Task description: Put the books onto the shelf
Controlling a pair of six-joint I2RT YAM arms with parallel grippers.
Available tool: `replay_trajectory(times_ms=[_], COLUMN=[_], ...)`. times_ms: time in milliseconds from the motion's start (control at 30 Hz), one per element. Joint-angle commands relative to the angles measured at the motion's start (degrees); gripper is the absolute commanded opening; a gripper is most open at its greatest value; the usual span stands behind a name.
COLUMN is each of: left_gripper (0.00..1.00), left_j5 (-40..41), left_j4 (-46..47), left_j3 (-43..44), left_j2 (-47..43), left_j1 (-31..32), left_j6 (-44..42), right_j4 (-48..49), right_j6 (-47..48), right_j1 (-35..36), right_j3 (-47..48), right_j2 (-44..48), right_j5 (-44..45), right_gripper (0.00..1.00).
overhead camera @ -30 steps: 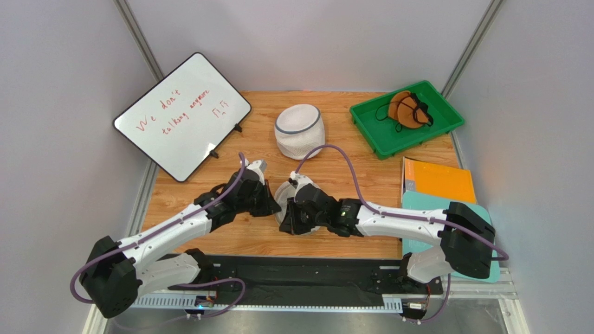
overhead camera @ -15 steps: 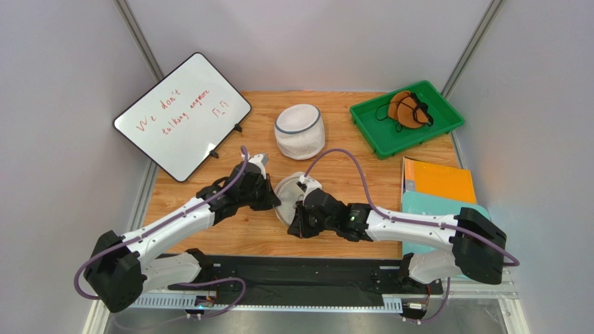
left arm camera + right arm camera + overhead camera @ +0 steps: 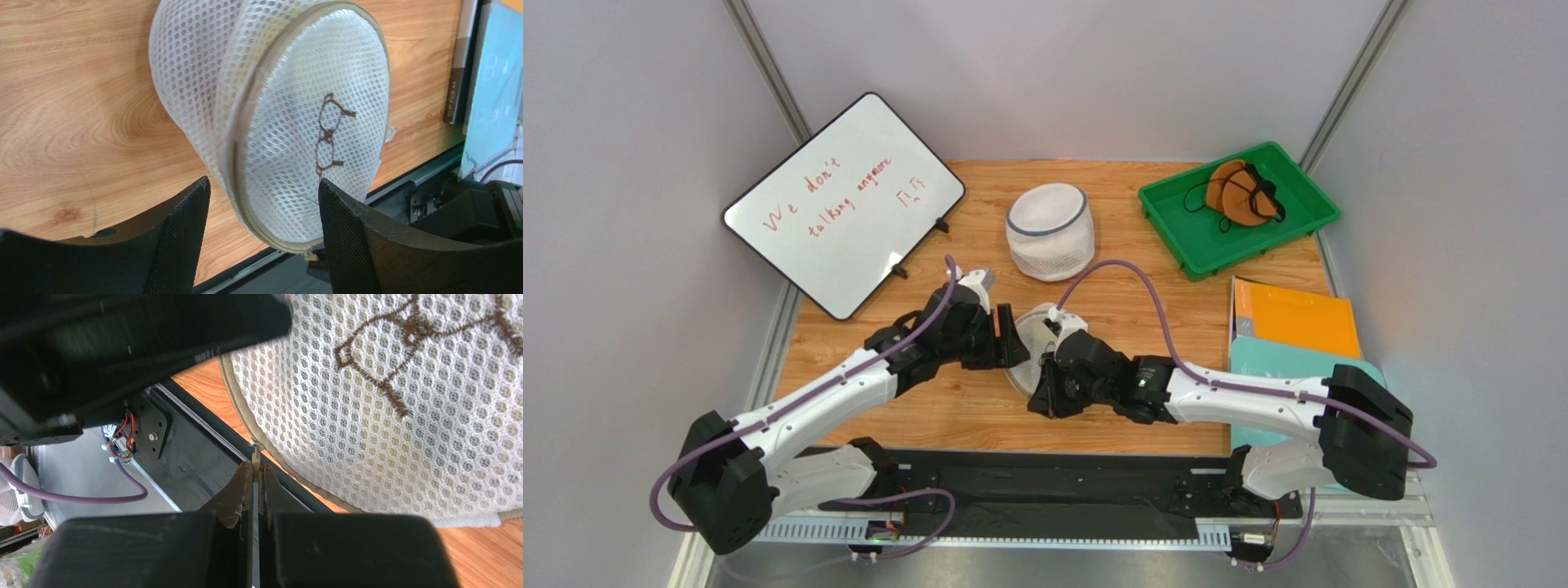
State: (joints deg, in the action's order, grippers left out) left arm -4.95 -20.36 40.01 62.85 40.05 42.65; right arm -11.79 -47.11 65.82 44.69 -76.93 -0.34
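Observation:
My left gripper should pinch that rim [image 3: 267, 238] of the bag to steady it, as the rim hangs free beside the zipper pull in my right gripper.
An orange book [image 3: 1296, 319] and a teal book [image 3: 1274, 365] lie stacked at the table's right edge; the teal one [image 3: 491, 92] also shows in the left wrist view. The shelf is out of view. Mid-table, a white mesh zip bag [image 3: 1026, 347] with a brown embroidered motif is held up between the arms. My left gripper [image 3: 1010, 337] stands open, its fingers [image 3: 184, 233] on either side of the bag's [image 3: 294, 122] lower rim without pinching it. My right gripper [image 3: 256, 468] is shut on the bag's small zipper pull [image 3: 255, 454].
A whiteboard [image 3: 844, 202] with red writing leans at the back left. A second white mesh basket [image 3: 1051, 230] stands at the back centre. A green tray [image 3: 1284, 218] at the back right holds a brown item [image 3: 1238, 192]. A black rail [image 3: 1038, 478] runs along the near edge.
My left gripper has opened from shut, letting go of the mesh bag. The left arm shifted slightly away from its base a second ago, and the right arm moved to the right, toward its own; the right gripper keeps its grip.

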Motion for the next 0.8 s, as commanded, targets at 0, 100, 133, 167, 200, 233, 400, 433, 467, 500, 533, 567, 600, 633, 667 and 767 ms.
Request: replay_trajectory(times_ms=[0, 100, 133, 167, 200, 233, 400, 433, 467, 500, 533, 567, 600, 633, 667, 767], left_gripper=[0.71, 0.7, 0.68, 0.68, 0.67, 0.65, 0.54, 0.47, 0.42, 0.33, 0.29, 0.26, 0.22, 0.16, 0.13, 0.04], left_j5=[0.12, 0.55, 0.73, 0.73, 0.73, 0.82, 2.31, 2.57, 2.93, 3.28, 3.45, 3.54, 3.89, 4.07, 4.25, 4.51], left_j4=[-0.03, -0.03, 0.23, 0.23, 0.58, 0.67, 0.67, 0.67, 0.67, 0.76, 0.85, 0.85, 0.76, 0.67, 0.59, 0.32], left_j3=[-1.69, -3.7, -4.23, -5.02, -5.38, -5.64, -6.17, -6.17, -6.08, -6.0, -5.91, -5.65, -5.38, -5.21, -4.6, -3.63], left_j2=[-3.34, -4.31, -4.58, -4.75, -5.28, -5.54, -6.69, -6.77, -6.6, -6.34, -6.25, -5.73, -5.29, -4.93, -4.23, -3.0], left_j1=[1.78, 2.92, 3.1, 3.28, 3.54, 3.8, 4.16, 4.16, 4.16, 4.16, 4.16, 4.24, 4.16, 4.16, 4.16, 4.16], left_j6=[1.73, 3.4, 3.84, 4.62, 5.07, 5.33, 6.3, 6.39, 6.39, 6.48, 6.48, 6.48, 6.39, 6.39, 6.3, 6.04], right_j4=[1.16, 1.68, 2.12, 2.3, 2.39, 2.56, 2.91, 2.91, 2.91, 2.91, 2.91, 2.91, 2.91, 2.91, 2.91, 2.65], right_j6=[0.97, 1.23, 1.32, 1.41, 1.5, 1.58, 1.85, 1.85, 1.85, 1.85, 1.76, 1.76, 1.76, 1.59, 1.67, 1.67], right_j1=[0.18, 0.18, 0.18, 0.18, 0.18, 0.18, 0.18, 0.18, 0.18, 0.18, 0.18, 0.18, 0.18, 0.18, 0.18, 0.18], right_j3=[4.35, 5.5, 6.28, 6.64, 7.08, 7.6, 8.84, 8.93, 8.93, 8.84, 8.84, 8.58, 8.49, 8.4, 8.31, 7.96], right_j2=[-1.38, -2.53, -3.14, -3.58, -3.84, -4.46, -5.78, -5.95, -5.96, -5.87, -5.95, -5.87, -5.78, -5.61, -5.52, -5.25], right_j5=[-0.01, -0.36, -0.71, -0.89, -1.07, -1.42, -2.3, -2.3, -2.38, -2.47, -2.47, -2.47, -2.47, -2.47, -2.47, -2.3], right_gripper=[0.0, 0.0, 0.0, 0.0, 0.0, 0.0, 0.0, 0.0, 0.0, 0.0, 0.0, 0.0, 0.0, 0.0, 0.0, 0.0])
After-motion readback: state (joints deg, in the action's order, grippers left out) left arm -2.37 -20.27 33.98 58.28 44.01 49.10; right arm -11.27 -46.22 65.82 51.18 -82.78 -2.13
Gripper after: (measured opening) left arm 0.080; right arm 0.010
